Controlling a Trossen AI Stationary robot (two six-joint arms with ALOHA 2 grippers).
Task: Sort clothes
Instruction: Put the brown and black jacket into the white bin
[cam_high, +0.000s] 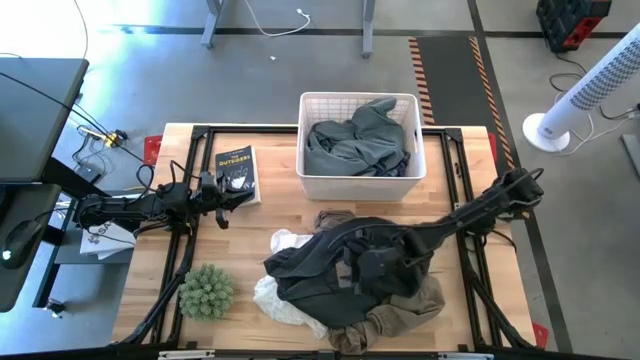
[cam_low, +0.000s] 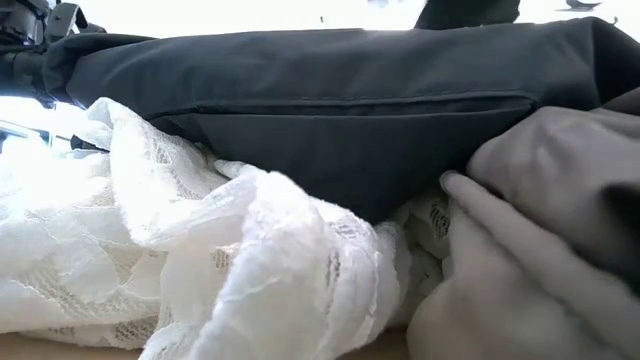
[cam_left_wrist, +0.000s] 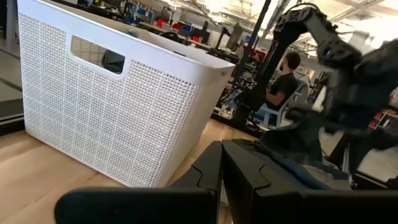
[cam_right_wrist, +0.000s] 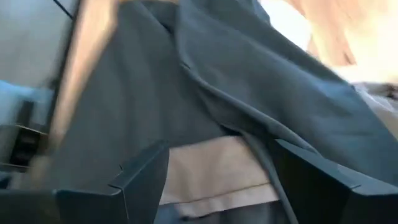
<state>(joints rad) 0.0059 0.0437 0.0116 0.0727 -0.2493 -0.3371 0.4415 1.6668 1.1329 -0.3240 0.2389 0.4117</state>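
Observation:
Next, I grab the khaki piece (cam_high: 344, 273) (cam_right_wrist: 225, 169) of the dark grey garment on top of the pile with my right gripper.
A pile of clothes lies at the table's near middle. A dark grey garment (cam_high: 325, 255) lies on top, and it also shows in the low view (cam_low: 350, 110). A white lace piece (cam_high: 283, 298) (cam_low: 150, 250) lies under it, and some khaki cloth is part of the dark grey garment. More dark grey clothes (cam_high: 360, 140) lie in the white basket (cam_high: 312, 180). No plaid shirt shows. My right gripper (cam_high: 362, 262) (cam_right_wrist: 221, 149) is open, down at the dark grey garment on the pile. My left gripper (cam_high: 220, 193) (cam_left_wrist: 221, 171) is shut and empty at the table's left, beside a book. My right gripper's open fingers (cam_right_wrist: 146, 177) stand on either side of a stretch of the dark grey garment (cam_right_wrist: 205, 93), with a khaki strip (cam_right_wrist: 214, 168) between them. I cannot tell whether they touch the cloth.
A dark book (cam_high: 237, 170) lies at the far left, and a round green spiky plant (cam_high: 207, 290) stands at the near left. The basket stands at the far middle (cam_left_wrist: 112, 112). Black frame rails (cam_high: 455, 170) run along the table. A person (cam_left_wrist: 283, 81) sits in the room beyond.

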